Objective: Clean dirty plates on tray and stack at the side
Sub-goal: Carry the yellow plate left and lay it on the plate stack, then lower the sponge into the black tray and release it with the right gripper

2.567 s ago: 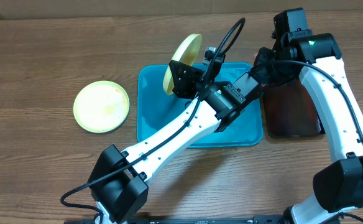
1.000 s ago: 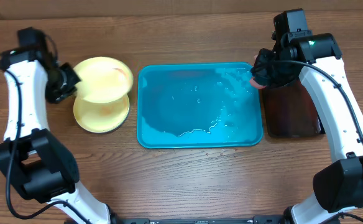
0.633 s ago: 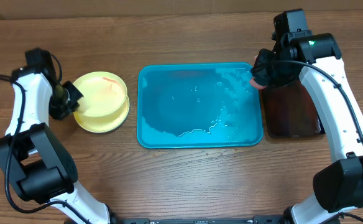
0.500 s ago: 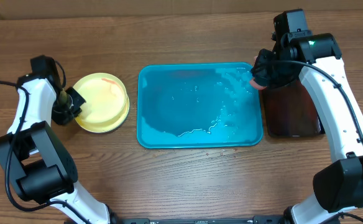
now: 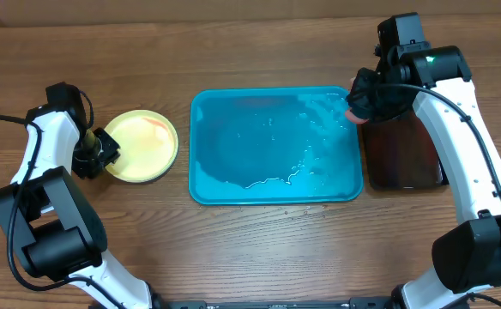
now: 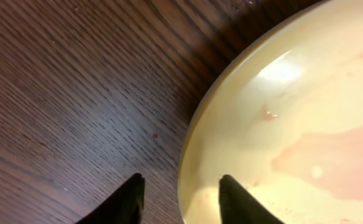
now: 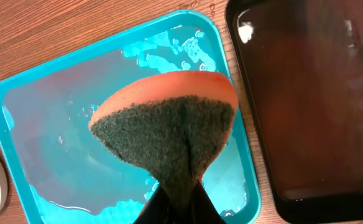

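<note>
My right gripper will let go of the orange sponge in the middle of the glossy black tray [image 5: 400, 137] [image 7: 326, 99].
A yellow-green plate [image 5: 141, 144] with a pale centre and a faint orange-red smear lies flat on top of another plate at the table's left. I cannot tell how many plates lie under it, and no blue-white plate shows. My left gripper [image 5: 105, 155] sits at the plate's left rim, open. In the left wrist view the gripper [image 6: 181, 178] straddles the rim of the plate [image 6: 293, 124], one finger on each side. The turquoise tray [image 5: 225, 112] holds only water. My right gripper [image 5: 354, 109] hovers over the tray's right edge, shut on an orange sponge [image 7: 169, 115] with a dark scouring face.
A glossy black tray [image 5: 405, 154] lies right of the turquoise tray and also shows in the right wrist view [image 7: 312, 106]. Water pools across the turquoise tray's floor [image 7: 45, 149]. Bare wooden table surrounds everything.
My left arm carried the plate from over the tray to the left, lowered it flat onto the plate there, and its jaws now stand apart. The right arm has not moved.
</note>
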Motion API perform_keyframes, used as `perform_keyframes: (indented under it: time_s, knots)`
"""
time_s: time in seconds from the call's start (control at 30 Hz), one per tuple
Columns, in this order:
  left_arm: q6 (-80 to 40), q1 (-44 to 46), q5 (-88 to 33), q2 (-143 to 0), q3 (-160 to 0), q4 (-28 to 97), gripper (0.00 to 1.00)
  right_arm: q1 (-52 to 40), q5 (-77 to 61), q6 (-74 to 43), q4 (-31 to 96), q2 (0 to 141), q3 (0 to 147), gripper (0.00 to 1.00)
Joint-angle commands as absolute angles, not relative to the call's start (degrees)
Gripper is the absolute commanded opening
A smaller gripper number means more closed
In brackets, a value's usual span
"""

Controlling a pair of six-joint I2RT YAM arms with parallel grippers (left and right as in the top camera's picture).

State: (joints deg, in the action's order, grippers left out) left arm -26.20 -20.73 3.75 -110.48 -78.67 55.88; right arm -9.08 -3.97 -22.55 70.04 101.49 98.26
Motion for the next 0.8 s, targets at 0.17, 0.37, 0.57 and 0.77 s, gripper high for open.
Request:
perform_keyframes:
  time_s: [0.17,0.37,0.57,0.77]
  knots:
    - [-16.1,-20.3,-0.9,-109.6,-84.4,58.7,0.61,-8.5,-3.0,-22.2,69.5,100.1,98.5,0.04]
    - [-10.7,-16.4,-3.5,-109.6,-92.2,62.8,0.61,-3.9,-3.0,-16.2,69.5,100.1,98.5,0.04]
    - [-5.9,-10.1,-8.0,-109.6,-94.0,61.8,0.62,2.2,0.7,-4.1,68.9,101.1,98.4,0.04]
    - [-3.8,-4.6,-7.3,-109.6,-94.0,57.6,0.69,7.9,0.8,11.0,68.0,105.7,95.0,0.04]
